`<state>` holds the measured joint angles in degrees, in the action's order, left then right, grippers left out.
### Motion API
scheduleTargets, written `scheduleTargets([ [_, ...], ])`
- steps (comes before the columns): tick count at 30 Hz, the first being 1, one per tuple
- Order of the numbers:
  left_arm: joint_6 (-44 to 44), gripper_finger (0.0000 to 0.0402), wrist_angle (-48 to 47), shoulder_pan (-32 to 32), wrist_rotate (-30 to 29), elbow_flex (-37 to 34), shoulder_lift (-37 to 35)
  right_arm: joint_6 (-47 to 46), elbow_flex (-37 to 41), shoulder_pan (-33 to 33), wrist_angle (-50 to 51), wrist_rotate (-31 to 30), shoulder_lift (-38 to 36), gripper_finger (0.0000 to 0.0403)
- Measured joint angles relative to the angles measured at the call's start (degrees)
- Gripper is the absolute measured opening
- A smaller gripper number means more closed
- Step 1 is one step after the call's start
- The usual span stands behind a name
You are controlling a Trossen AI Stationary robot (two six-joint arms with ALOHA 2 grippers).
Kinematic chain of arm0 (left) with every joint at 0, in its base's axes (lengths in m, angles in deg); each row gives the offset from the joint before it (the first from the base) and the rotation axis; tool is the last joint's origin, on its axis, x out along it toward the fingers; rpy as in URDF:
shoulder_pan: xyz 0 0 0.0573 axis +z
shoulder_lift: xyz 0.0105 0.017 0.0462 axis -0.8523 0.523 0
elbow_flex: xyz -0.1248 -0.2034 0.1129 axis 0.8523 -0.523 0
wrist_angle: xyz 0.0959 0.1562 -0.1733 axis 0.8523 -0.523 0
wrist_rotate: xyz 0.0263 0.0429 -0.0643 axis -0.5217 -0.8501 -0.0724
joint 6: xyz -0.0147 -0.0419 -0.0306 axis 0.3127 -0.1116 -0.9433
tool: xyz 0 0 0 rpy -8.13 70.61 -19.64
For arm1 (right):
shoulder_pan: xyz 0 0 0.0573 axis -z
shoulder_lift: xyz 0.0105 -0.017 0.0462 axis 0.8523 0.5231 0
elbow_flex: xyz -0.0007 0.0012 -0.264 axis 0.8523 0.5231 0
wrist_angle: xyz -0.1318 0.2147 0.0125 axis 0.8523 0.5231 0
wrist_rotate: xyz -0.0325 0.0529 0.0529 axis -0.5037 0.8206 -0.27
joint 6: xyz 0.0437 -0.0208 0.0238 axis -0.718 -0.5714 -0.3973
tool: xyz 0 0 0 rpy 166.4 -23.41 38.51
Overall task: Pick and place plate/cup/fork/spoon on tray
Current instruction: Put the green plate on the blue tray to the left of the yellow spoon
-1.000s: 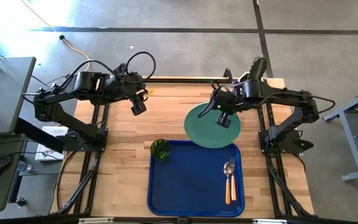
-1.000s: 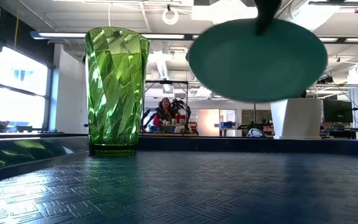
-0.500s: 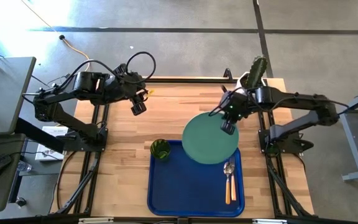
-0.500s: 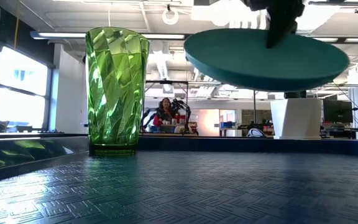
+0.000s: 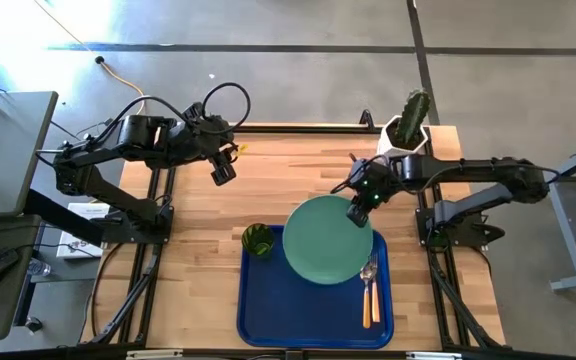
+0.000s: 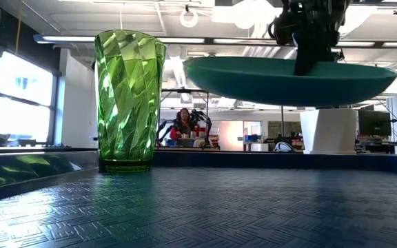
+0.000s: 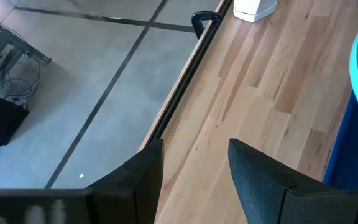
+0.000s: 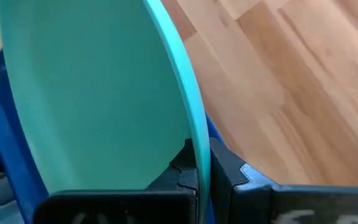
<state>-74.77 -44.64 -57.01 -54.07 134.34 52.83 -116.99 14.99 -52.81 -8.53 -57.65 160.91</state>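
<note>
The robot's right gripper will set the mint-green plate down on the dark-blue tray's middle (image 5: 314, 288), next to the fork and spoon.
The mint-green plate (image 5: 326, 240) hangs over the far half of the dark-blue tray (image 5: 268, 320), with my right gripper (image 5: 360, 213) shut on its rim. In the low view the plate (image 6: 288, 79) is about level and clear of the tray floor (image 6: 198, 207). The green cup (image 5: 258, 240) stands upright in the tray's far left corner. The fork and spoon (image 5: 369, 292) lie side by side on the tray's right side, orange handles toward the near edge. My left gripper (image 5: 222, 172) waits open above the table's far left part. My right gripper pinches the plate's rim (image 8: 194, 143) on its far right side between its two fingers (image 8: 180, 169), one on the upper face and one underneath. The fingers slant down from the table's far right. The plate is lifted clear of the tray, about level.
A white pot with a cactus (image 5: 408, 125) stands at the table's far right corner, behind my right arm. Bare wood lies to the left of the tray (image 5: 188, 270). The tray's near half is free blue floor except for the cutlery handles on its right.
My right gripper has come down and toward the near edge, turning as it went, still shut on the plate. The plate, tilted steeply a second ago beyond the tray's far rim, has tipped to about level and now hangs low over the tray's far half.
</note>
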Motion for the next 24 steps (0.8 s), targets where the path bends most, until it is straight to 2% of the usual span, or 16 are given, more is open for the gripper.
scheduleTargets([
  [5, -0.1, 0.0170, 0.0, 0.0, 0.0, 0.0, 0.0, -3.1, 4.0, -1.7, -5.9, 2.1, 0.1, 0.0000],
  [13, -0.4, 0.0170, 0.0, 0.0, 0.0, 0.0, 0.0, -8.6, 7.2, -5.7, -10.8, 2.1, 0.1, 0.0000],
  [24, -0.4, 0.0170, 0.0, 0.0, 0.0, 0.0, 0.0, -13.7, 7.6, -10.6, -14.5, 0.5, 2.5, 0.0000],
])
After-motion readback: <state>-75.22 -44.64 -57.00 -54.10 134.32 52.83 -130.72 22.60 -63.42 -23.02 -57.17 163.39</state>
